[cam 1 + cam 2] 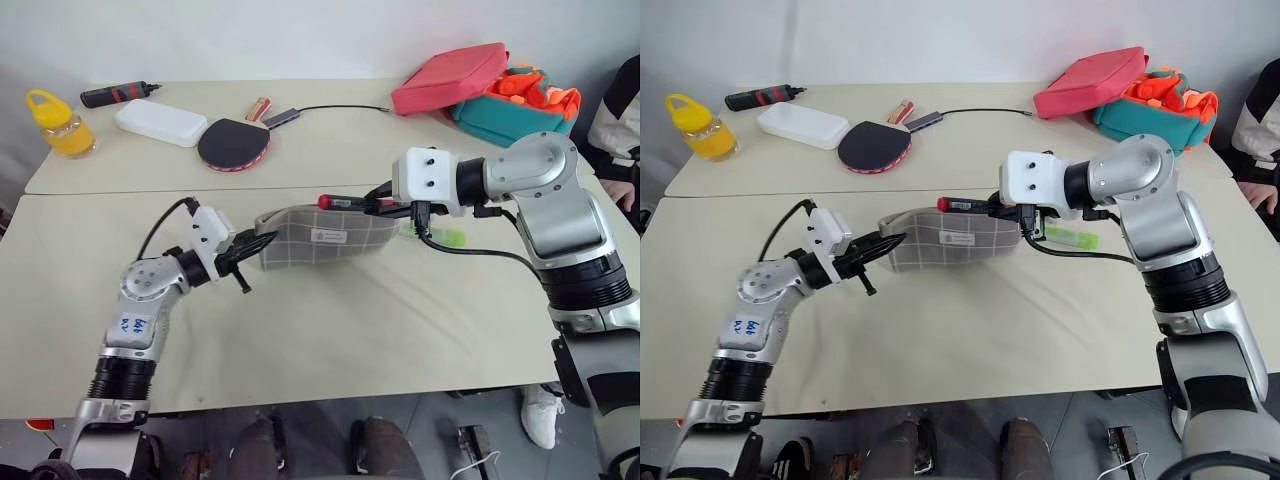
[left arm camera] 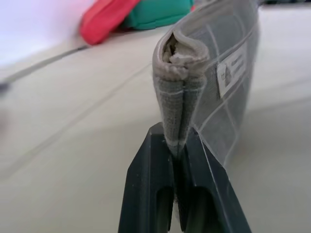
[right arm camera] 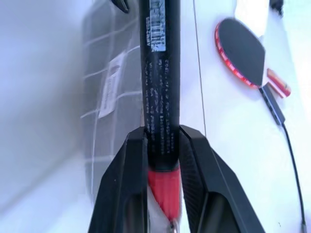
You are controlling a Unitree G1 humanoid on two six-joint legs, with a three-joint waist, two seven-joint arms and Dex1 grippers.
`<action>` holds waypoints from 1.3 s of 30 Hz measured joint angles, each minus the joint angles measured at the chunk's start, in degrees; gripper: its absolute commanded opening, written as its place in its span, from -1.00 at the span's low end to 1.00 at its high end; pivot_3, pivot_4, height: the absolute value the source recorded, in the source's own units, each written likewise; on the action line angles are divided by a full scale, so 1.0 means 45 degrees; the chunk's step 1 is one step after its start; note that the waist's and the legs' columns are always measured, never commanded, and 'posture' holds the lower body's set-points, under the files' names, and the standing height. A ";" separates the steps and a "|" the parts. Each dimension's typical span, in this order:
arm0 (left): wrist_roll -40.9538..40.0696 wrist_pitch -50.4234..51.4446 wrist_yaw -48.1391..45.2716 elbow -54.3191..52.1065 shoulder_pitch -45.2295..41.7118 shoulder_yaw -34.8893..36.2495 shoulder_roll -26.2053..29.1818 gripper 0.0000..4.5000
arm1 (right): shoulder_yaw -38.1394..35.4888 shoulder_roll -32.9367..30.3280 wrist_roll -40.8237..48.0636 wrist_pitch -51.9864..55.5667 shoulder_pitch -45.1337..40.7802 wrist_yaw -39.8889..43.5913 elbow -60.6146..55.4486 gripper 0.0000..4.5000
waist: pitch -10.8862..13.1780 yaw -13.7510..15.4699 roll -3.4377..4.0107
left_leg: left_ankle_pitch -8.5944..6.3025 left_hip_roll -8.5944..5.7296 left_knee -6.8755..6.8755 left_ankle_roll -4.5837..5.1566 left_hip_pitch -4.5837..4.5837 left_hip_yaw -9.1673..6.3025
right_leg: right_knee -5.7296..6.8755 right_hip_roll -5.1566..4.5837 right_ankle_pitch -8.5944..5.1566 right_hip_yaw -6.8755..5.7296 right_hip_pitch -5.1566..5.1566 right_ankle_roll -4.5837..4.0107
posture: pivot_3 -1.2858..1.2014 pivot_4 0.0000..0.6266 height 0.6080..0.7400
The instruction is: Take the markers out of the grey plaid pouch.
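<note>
The black marker will go down on the near table just in front of the small green item (image 1: 399, 264) from my right gripper.
The grey plaid pouch (image 1: 325, 236) hangs above the near table, held by its left end. My left gripper (image 1: 250, 252) is shut on that end, and the fabric shows pinched between its fingers (image 2: 146, 165). My right gripper (image 1: 385, 205) is shut on a marker (image 1: 975, 205), a slim black stick with a red tip pointing left. The marker lies level just above the pouch's top edge. In the right wrist view the marker (image 3: 158, 73) runs out between the fingers (image 3: 131, 165), with the pouch (image 3: 107, 87) beside it.
On the far table lie a table tennis paddle (image 1: 233, 143), a white box (image 1: 160, 122), a yellow bottle (image 1: 58, 123), a black cylinder with a red band (image 1: 118, 94), a pink-red case (image 1: 450, 78) and a teal case (image 1: 510, 118). A small green item (image 1: 447, 238) lies under my right arm. A person (image 1: 622, 120) sits at the right edge.
</note>
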 measured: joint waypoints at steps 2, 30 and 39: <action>0.0414 -0.0981 0.0062 0.0469 0.0012 0.0074 0.0491 -1.00 | -0.0211 0.0009 0.0437 -0.0002 0.0338 -0.0274 -0.0113 -0.76 | 0.0000 -0.0003 0.0000 | -0.0001 0.0001 -0.0003 0.0000 -0.0001 0.0000 | -0.0001 0.0000 0.0000 -0.0001 0.0000 0.0000 | 0.03 -0.52 1.00; 0.5749 -0.6347 0.5511 0.2910 -0.0264 0.2330 0.4738 -1.00 | 0.0081 -0.3090 -0.1452 -0.1453 0.2835 -0.1045 0.0246 -0.76 | 0.0014 -0.0199 -0.0009 | -0.0006 0.0002 -0.0035 -0.0004 -0.0027 0.0066 | 0.0023 -0.0014 -0.0001 -0.0006 -0.0079 0.0001 | 0.03 -0.52 1.00; 0.5299 -0.5207 0.4944 0.1644 0.2175 0.0300 0.1674 -1.00 | 0.1008 -0.2257 -0.2742 -0.1480 0.3925 -0.1833 0.0140 -0.76 | 0.0001 -0.0116 -0.0022 | -0.0014 0.0022 0.0025 -0.0011 -0.0014 0.0141 | 0.0044 -0.0005 -0.0001 -0.0007 -0.0053 0.0001 | 0.03 -0.52 1.00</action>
